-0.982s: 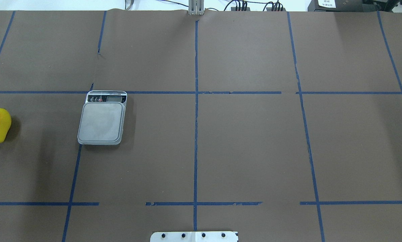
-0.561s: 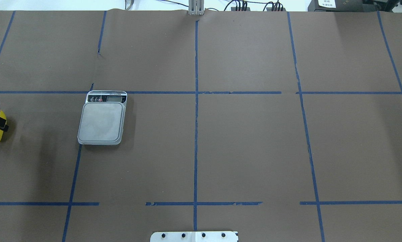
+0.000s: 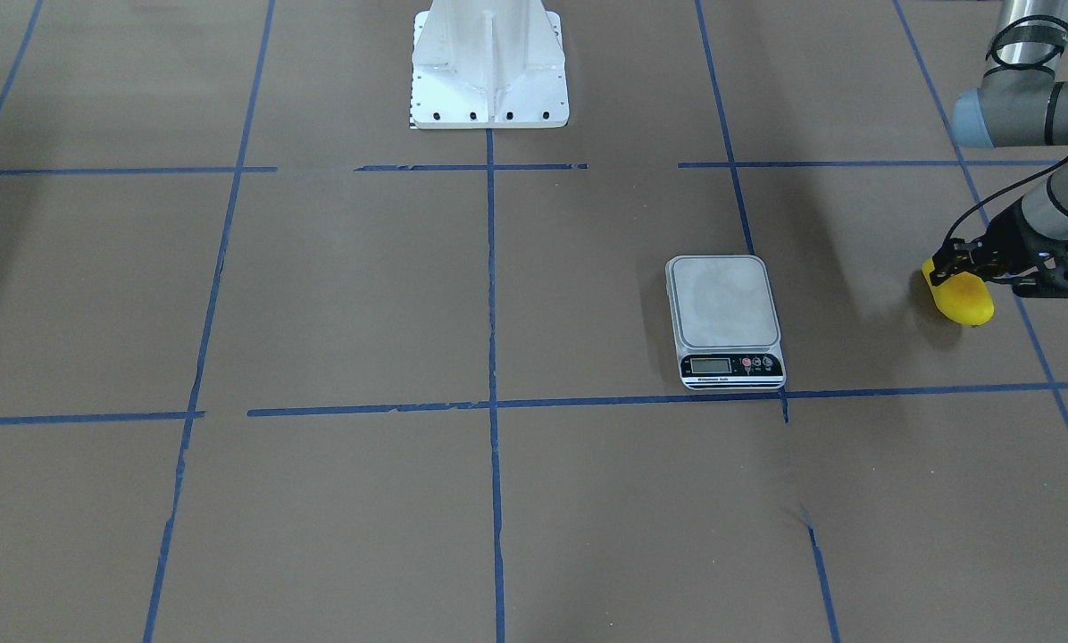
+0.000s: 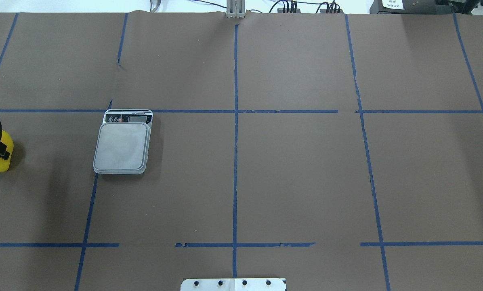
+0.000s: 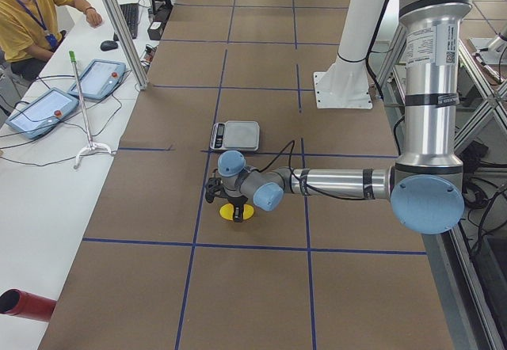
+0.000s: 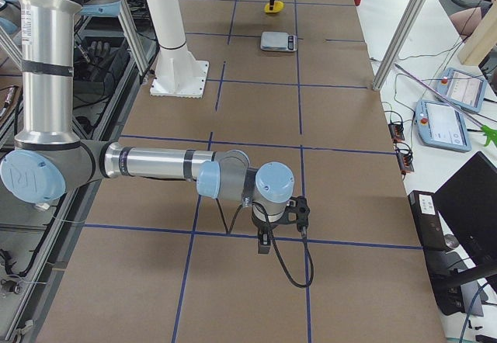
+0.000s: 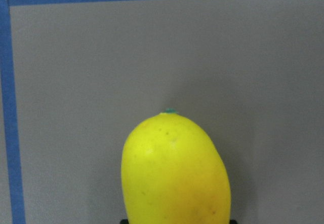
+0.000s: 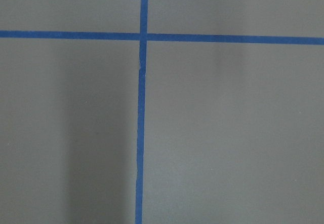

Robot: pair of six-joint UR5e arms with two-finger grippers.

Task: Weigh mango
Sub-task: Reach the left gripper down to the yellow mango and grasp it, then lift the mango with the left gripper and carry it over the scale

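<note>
I need to release the mango from my left gripper near the middle of the scale's bare silver platform (image 3: pixel 735 302).
The mango (image 4: pixel 0 159) is bright yellow and sits at the far left edge of the overhead view; it also shows in the front-facing view (image 3: pixel 964 302) at the right. My left gripper (image 3: pixel 966 271) is shut on the mango, low over the brown table. The left wrist view shows the mango (image 7: pixel 174 176) filling the lower middle, with the fingers almost hidden. The scale (image 4: pixel 122 146) lies to the right of the mango with a bare platform. My right gripper (image 6: pixel 279 220) hangs over bare table near the robot's right end; I cannot tell whether it is open or shut.
Blue tape lines (image 4: pixel 235 133) divide the brown table cover into squares. The white robot pedestal (image 3: pixel 489 67) stands at the robot's side of the table. Operator tablets (image 5: pixel 47 104) and a person sit at a white side table beyond the far edge.
The mango moved slightly left toward the edge of the view as my left gripper moved right over it, then the mango came back slightly right. The mango now looks about as wide as a second ago. The scale has not moved.
</note>
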